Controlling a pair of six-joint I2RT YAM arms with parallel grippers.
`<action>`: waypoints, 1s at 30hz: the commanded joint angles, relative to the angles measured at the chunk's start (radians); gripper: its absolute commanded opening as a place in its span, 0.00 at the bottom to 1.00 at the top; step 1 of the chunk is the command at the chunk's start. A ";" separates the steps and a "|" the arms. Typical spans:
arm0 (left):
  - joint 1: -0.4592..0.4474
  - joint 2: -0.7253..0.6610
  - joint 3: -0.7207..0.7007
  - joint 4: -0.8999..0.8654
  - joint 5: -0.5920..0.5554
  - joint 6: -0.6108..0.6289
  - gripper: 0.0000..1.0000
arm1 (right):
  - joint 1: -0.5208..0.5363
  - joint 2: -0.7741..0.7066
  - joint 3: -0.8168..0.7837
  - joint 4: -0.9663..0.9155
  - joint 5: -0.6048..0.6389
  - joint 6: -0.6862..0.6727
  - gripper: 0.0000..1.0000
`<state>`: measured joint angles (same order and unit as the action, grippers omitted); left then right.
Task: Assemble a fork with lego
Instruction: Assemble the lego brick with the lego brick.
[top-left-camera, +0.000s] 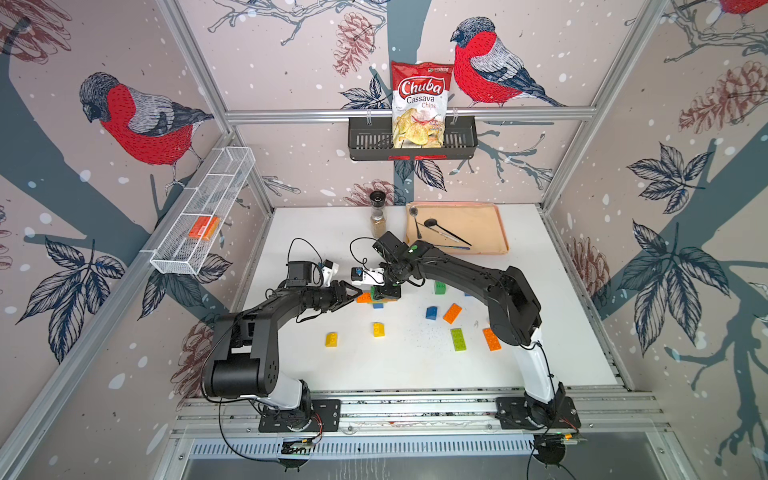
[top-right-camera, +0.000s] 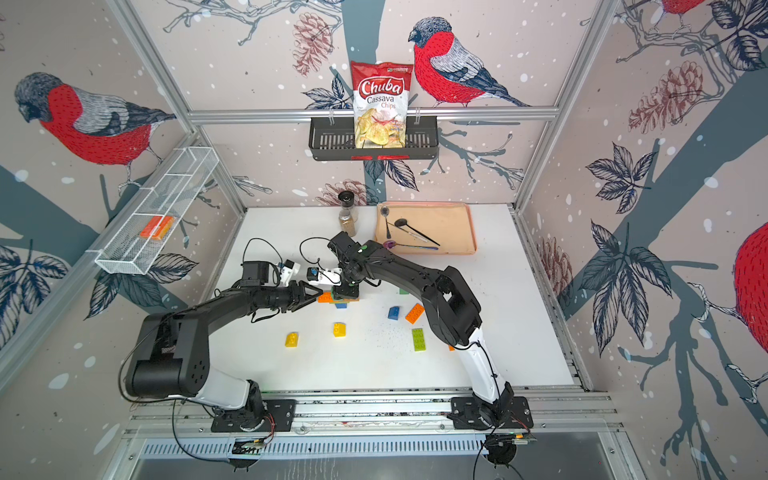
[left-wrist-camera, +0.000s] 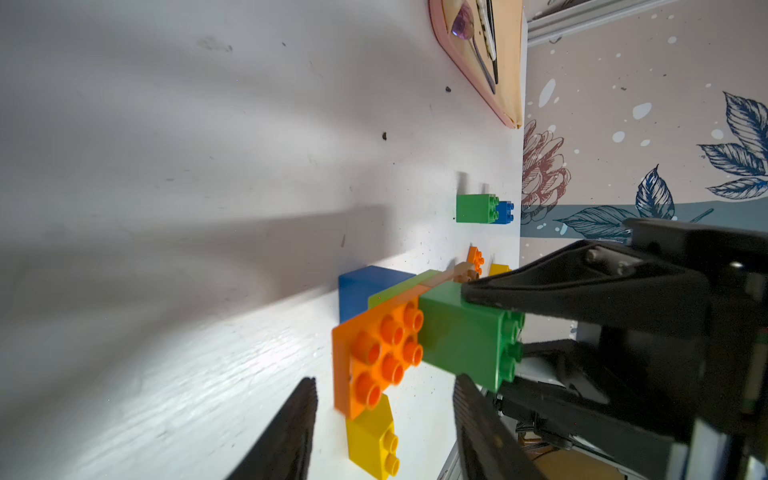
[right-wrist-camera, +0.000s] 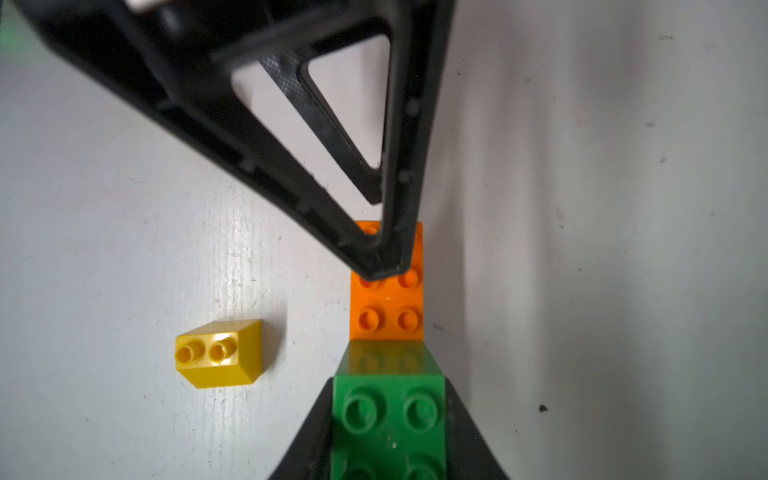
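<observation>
I should pass the orange end (top-left-camera: 365, 296) (right-wrist-camera: 387, 312) of the joined row of lego into my left gripper's fingers with my right gripper.
A joined row of lego lies left of the table's middle: an orange brick (top-left-camera: 364, 297) (left-wrist-camera: 374, 357) (right-wrist-camera: 386, 307), then lime green (left-wrist-camera: 399, 289) and brown (left-wrist-camera: 461, 272) ones, with a blue brick (top-left-camera: 377, 306) (left-wrist-camera: 361, 291) beneath it. A green square brick (left-wrist-camera: 465, 336) (right-wrist-camera: 388, 415) sits on the orange one, and my right gripper (top-left-camera: 386, 291) (right-wrist-camera: 388, 419) is shut on it from above. My left gripper (top-left-camera: 353, 296) (left-wrist-camera: 384, 419) stands open at the orange brick's free end, its fingers (left-wrist-camera: 291, 432) clear of it. One left fingertip (right-wrist-camera: 374, 268) hangs over the orange studs.
Loose lego lies nearer the front: two yellow (top-left-camera: 331, 339) (top-left-camera: 378, 329), blue (top-left-camera: 432, 312), orange (top-left-camera: 452, 313) (top-left-camera: 491, 339), lime green (top-left-camera: 458, 339), green (top-left-camera: 439, 287). A tray (top-left-camera: 490, 224) with spoons and a pepper grinder (top-left-camera: 377, 216) stand at the back. A wire basket (top-left-camera: 183, 249) hangs on the left wall.
</observation>
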<state>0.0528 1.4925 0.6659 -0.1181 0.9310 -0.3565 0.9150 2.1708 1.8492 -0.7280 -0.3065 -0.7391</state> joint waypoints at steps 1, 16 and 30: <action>0.032 -0.021 -0.004 -0.039 0.006 0.042 0.54 | 0.001 0.012 0.035 -0.035 -0.013 -0.011 0.27; 0.097 -0.054 -0.027 -0.029 0.010 0.035 0.55 | 0.014 0.073 0.079 0.042 -0.093 0.013 0.28; 0.101 -0.032 -0.043 0.004 0.032 0.030 0.67 | 0.022 0.049 0.055 0.099 -0.092 0.026 0.46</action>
<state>0.1497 1.4544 0.6247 -0.1387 0.9417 -0.3336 0.9352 2.2379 1.9034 -0.6384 -0.3954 -0.7288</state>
